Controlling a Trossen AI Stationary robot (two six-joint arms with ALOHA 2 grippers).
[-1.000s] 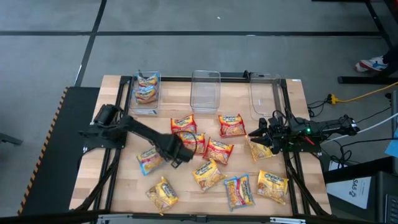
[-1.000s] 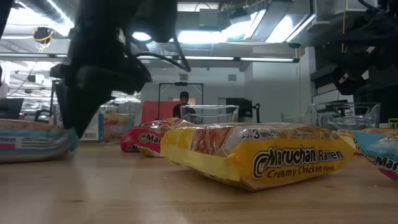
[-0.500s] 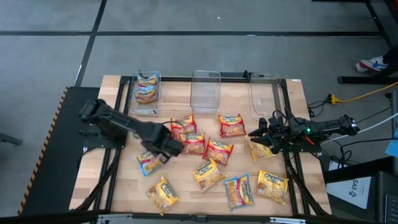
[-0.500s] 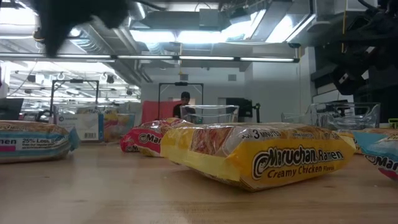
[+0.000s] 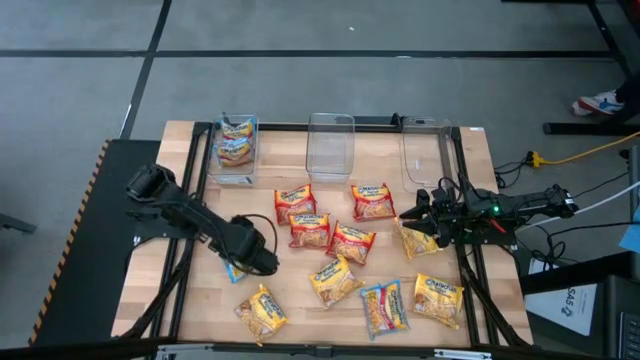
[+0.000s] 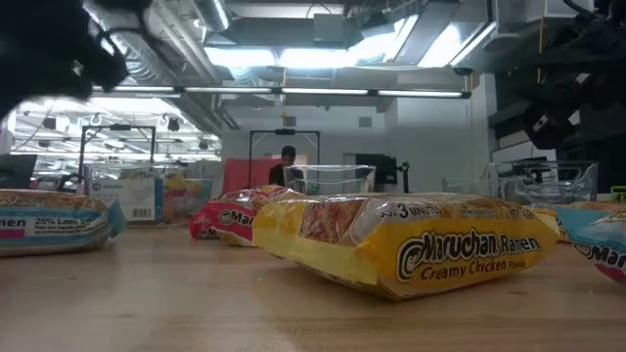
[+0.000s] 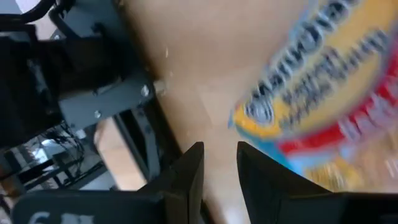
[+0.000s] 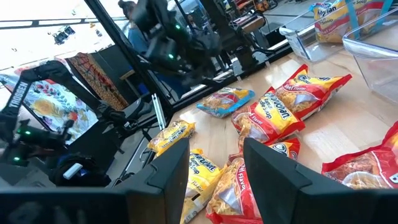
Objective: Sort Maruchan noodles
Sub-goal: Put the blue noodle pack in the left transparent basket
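Observation:
The blue packet below it is next for my left gripper, which should go there and close on that packet's corner [image 5: 234, 273] [image 7: 241, 122] beside the M of Maruchan.
Maruchan noodle packets lie flat and scattered on the wooden table [image 5: 200, 300]: red ones [image 5: 310, 230], yellow ones [image 5: 335, 280] and blue ones [image 5: 385, 305]. My left gripper [image 5: 260, 260] hovers, tilted down, over the left blue packet [image 5: 233, 270]. In its wrist view the fingers [image 7: 219, 148] stand a narrow gap apart with bare table between them, and that packet [image 7: 311, 93] lies just beyond. My right gripper [image 5: 408, 215] waits level and open [image 8: 214, 149] at the table's right, above a yellow packet [image 5: 415, 242].
Three clear bins stand along the far edge: the left one [image 5: 237, 150] holds packets, while the middle [image 5: 331, 145] and right [image 5: 425, 150] show none. In the low view a yellow packet [image 6: 401, 244] fills the foreground. A person [image 6: 289, 161] stands far behind the table.
My left gripper has gone from beside the red packets toward the table's left edge and a little nearer the front. It rose off table level and rolled as it went. It now hangs over the left blue packet. No packet has moved except the left blue one, which has shifted slightly.

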